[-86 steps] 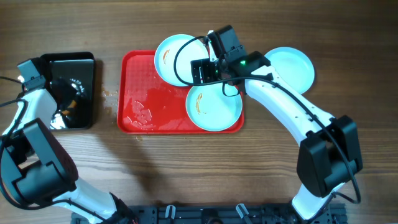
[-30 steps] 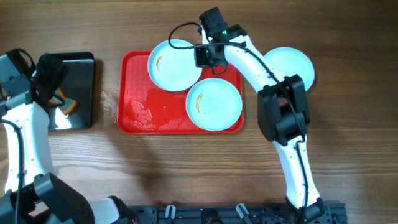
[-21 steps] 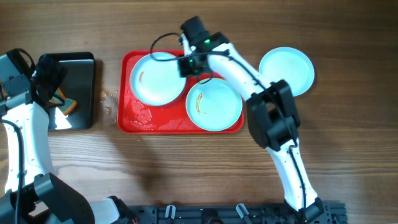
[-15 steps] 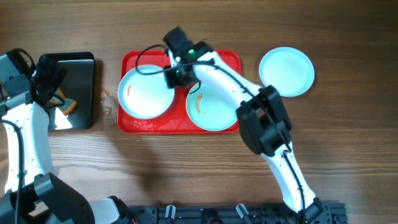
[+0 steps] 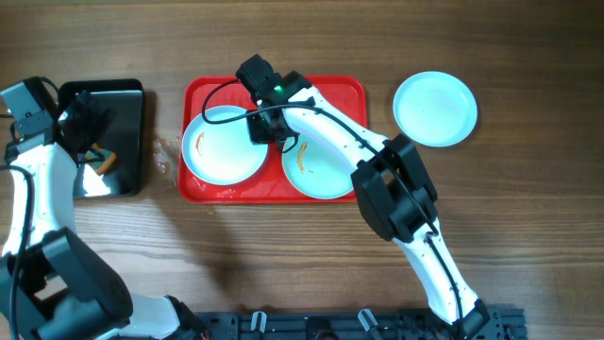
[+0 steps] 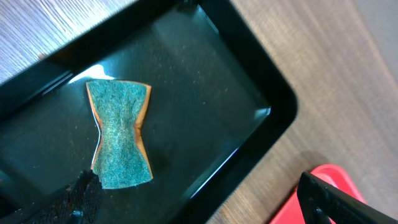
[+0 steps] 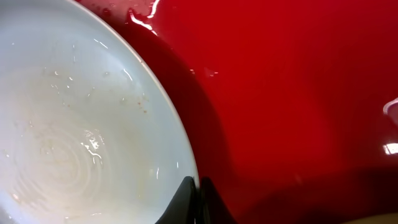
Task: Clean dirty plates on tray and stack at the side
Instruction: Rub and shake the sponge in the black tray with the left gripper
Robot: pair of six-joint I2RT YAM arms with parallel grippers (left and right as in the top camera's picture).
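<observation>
Next, my left gripper closes on the narrow middle of the green sponge (image 5: 104,159) (image 6: 119,130) in the black tray, because I need to wipe the smeared plates.
The red tray (image 5: 196,94) holds two plates. The left plate (image 5: 219,149) bears an orange smear, and my right gripper (image 5: 261,127) is shut on its right rim. In the right wrist view the closed jaws (image 7: 198,200) pinch that wet white plate (image 7: 74,137) over the wet tray floor (image 7: 298,93). The second smeared plate (image 5: 326,175) lies on the tray's right half. A third plate (image 5: 434,109) sits on the table to the right. My left gripper (image 5: 83,121) hangs open over the black tray (image 5: 123,99), with nothing between its fingers (image 6: 81,198).
A green sponge (image 6: 119,134) with an orange edge lies in the wet black tray (image 6: 205,81). The red tray's corner (image 6: 291,204) shows beside it. Water drops (image 5: 168,146) spot the wood between the two trays. My right arm (image 5: 340,132) stretches across the second plate.
My right gripper has dragged the smeared plate from the tray's upper middle to its left half. The left arm has shifted slightly over the black tray.
</observation>
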